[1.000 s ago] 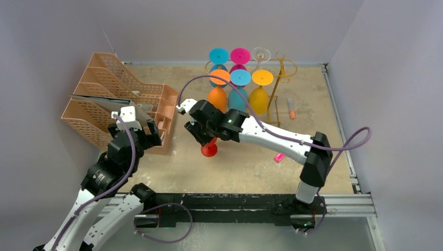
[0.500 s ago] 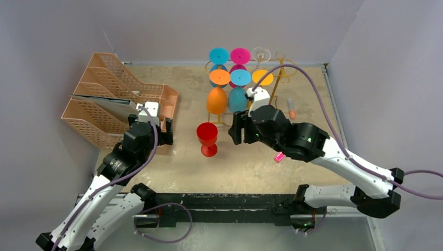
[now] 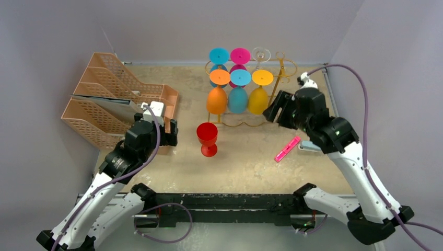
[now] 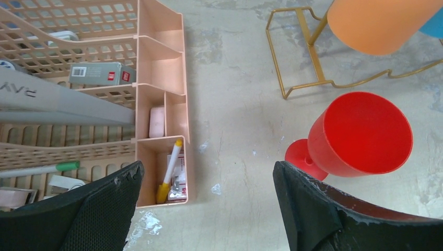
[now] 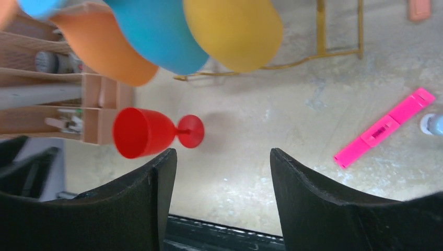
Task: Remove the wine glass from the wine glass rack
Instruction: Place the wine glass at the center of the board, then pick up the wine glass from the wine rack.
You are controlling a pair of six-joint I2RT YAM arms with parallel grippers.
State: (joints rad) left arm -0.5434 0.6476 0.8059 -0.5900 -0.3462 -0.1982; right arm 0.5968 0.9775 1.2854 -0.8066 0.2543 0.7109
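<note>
The robot's right gripper needs to close on the edge of the yellow glass's round base (image 3: 270,78), at the top of the upside-down glass.
A red wine glass (image 3: 208,137) stands upright on the table, free of both grippers; it also shows in the left wrist view (image 4: 360,133) and the right wrist view (image 5: 143,132). The gold wire wine glass rack (image 3: 281,61) stands behind it, with orange (image 3: 217,99), teal (image 3: 237,99) and yellow (image 3: 258,99) glasses hanging bowl-down, and several more behind them. My left gripper (image 3: 171,132) is open and empty just left of the red glass. My right gripper (image 3: 274,109) is open and empty beside the yellow glass at the rack's right end.
Peach mesh file trays (image 3: 104,99) holding pens and small items fill the left side, close to my left gripper. A pink marker (image 3: 287,148) lies on the table right of centre, with a small pale object (image 3: 309,148) beside it. Walls close in on three sides.
My right gripper has left the red glass standing on the table and swung right to the rack's right end. My left gripper has edged toward the red glass.
</note>
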